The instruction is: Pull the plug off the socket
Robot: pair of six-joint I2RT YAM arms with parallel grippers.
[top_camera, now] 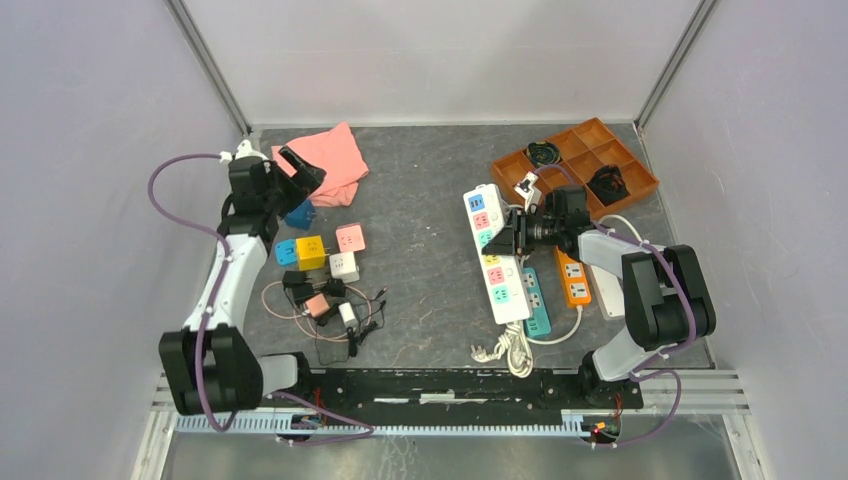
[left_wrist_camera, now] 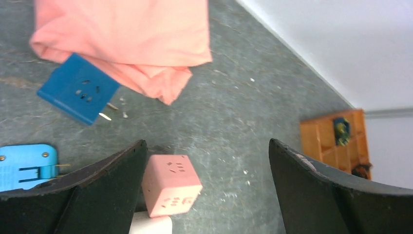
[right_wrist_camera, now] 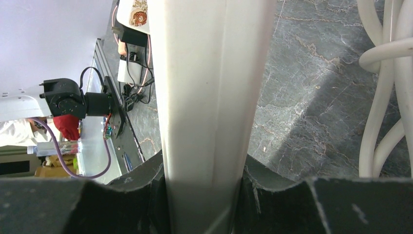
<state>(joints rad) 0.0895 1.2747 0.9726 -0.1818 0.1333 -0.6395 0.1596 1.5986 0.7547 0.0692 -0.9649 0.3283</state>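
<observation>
The white power strip will go down between the pink cloth and the orange tray [top_camera: 443, 204], set there by my right gripper.
The socket [top_camera: 505, 290] is a long white power strip with blue, pink and green faces, lying right of centre; its white cord [top_camera: 510, 350] coils at the near end. My right gripper [top_camera: 508, 238] is shut across the strip's middle, covering that outlet face. In the right wrist view the strip's white side [right_wrist_camera: 209, 97] fills the gap between the fingers of my right gripper [right_wrist_camera: 202, 170]. I cannot make out a plug; it may be hidden under the fingers. My left gripper [top_camera: 305, 170] is open and empty at the far left, above a pink cube adapter [left_wrist_camera: 170, 184].
A teal strip [top_camera: 537, 300] and an orange strip [top_camera: 573, 277] lie right of the socket. An orange tray [top_camera: 575, 160] sits at the back right. A pink cloth [top_camera: 335, 160], a blue adapter [left_wrist_camera: 78, 87], coloured cube adapters [top_camera: 311, 250] and chargers with cables [top_camera: 325, 305] lie on the left.
</observation>
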